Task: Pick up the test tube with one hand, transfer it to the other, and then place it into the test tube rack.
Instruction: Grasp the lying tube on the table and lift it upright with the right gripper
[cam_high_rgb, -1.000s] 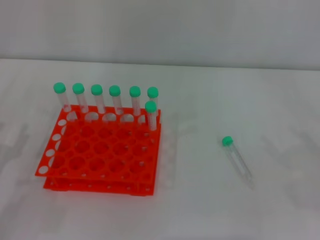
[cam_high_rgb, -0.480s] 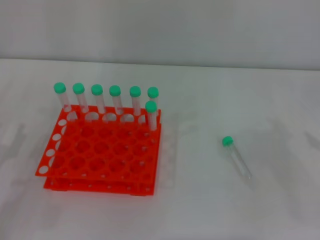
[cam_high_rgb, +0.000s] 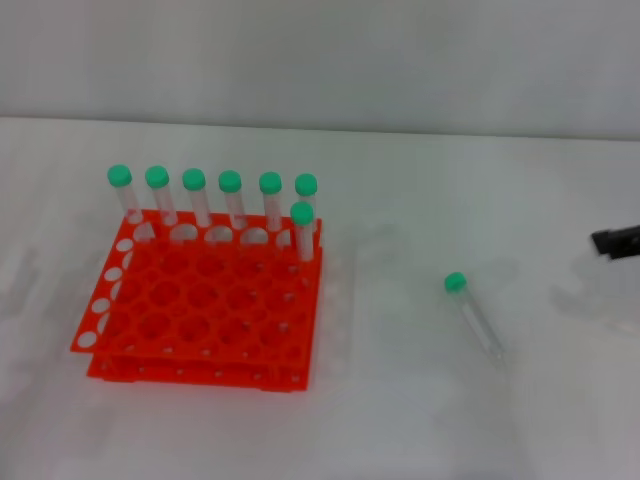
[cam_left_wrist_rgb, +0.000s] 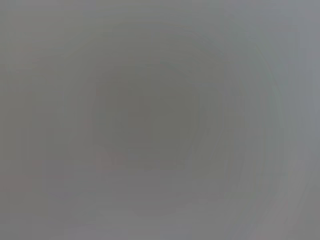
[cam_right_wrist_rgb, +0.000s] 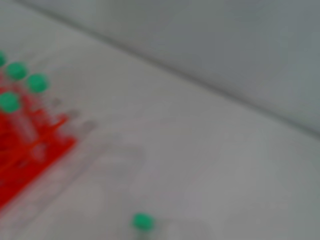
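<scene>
The robot's right gripper needs to grip the bottom end (cam_high_rgb: 490, 345) of the lying test tube, so the green cap and upper body stay free for the transfer.
A clear test tube (cam_high_rgb: 474, 319) with a green cap lies flat on the white table, right of centre; its cap also shows in the right wrist view (cam_right_wrist_rgb: 143, 221). The orange-red test tube rack (cam_high_rgb: 205, 310) stands at the left and holds several green-capped tubes (cam_high_rgb: 230, 200) along its far row; part of the rack shows in the right wrist view (cam_right_wrist_rgb: 30, 150). A black tip of my right gripper (cam_high_rgb: 616, 241) pokes in at the right edge of the head view, to the right of the lying tube and apart from it. My left gripper is out of view; the left wrist view shows only grey.
The white table (cam_high_rgb: 400, 420) runs back to a grey wall (cam_high_rgb: 320, 60). The rack's white-looking side holes (cam_high_rgb: 105, 290) face left.
The black tip of my right gripper has come into the head view at the right edge. The lying tube and the rack have not moved.
</scene>
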